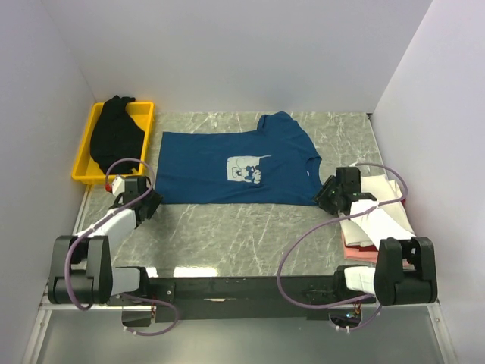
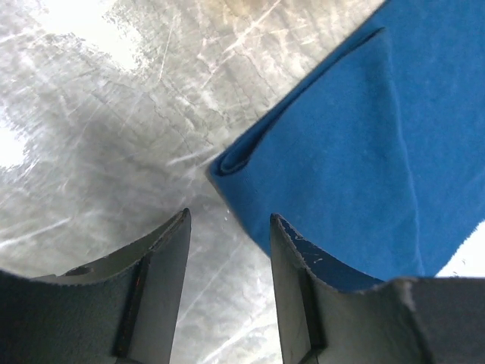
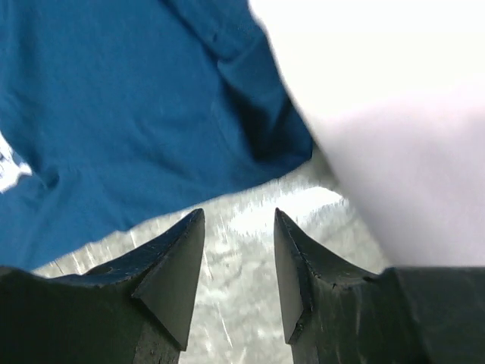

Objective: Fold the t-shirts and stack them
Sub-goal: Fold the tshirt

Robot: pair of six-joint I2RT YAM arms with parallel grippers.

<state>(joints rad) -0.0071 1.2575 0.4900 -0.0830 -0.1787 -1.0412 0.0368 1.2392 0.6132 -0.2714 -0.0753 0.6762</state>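
The dark blue t-shirt lies far back, so the robot's left gripper needs to grab its near corner (image 2: 230, 182) and, together with the right gripper, pull the t-shirt closer before folding.
A dark blue t-shirt (image 1: 227, 165) with a pale square cartoon print lies flat on the marble table, collar to the right. My left gripper (image 1: 151, 203) is open and empty just off the shirt's near-left corner (image 2: 227, 163). My right gripper (image 1: 327, 194) is open and empty just off the shirt's near-right sleeve corner (image 3: 280, 148). A black t-shirt (image 1: 115, 133) lies bunched in the yellow tray (image 1: 83, 168). A stack of folded white t-shirts (image 1: 379, 212) on a pink one (image 1: 358, 255) sits at the right; it also shows in the right wrist view (image 3: 394, 114).
The yellow tray stands at the back left against the left wall. White walls close in the table on three sides. Bare marble (image 1: 242, 235) lies between the shirt's near edge and the arm bases.
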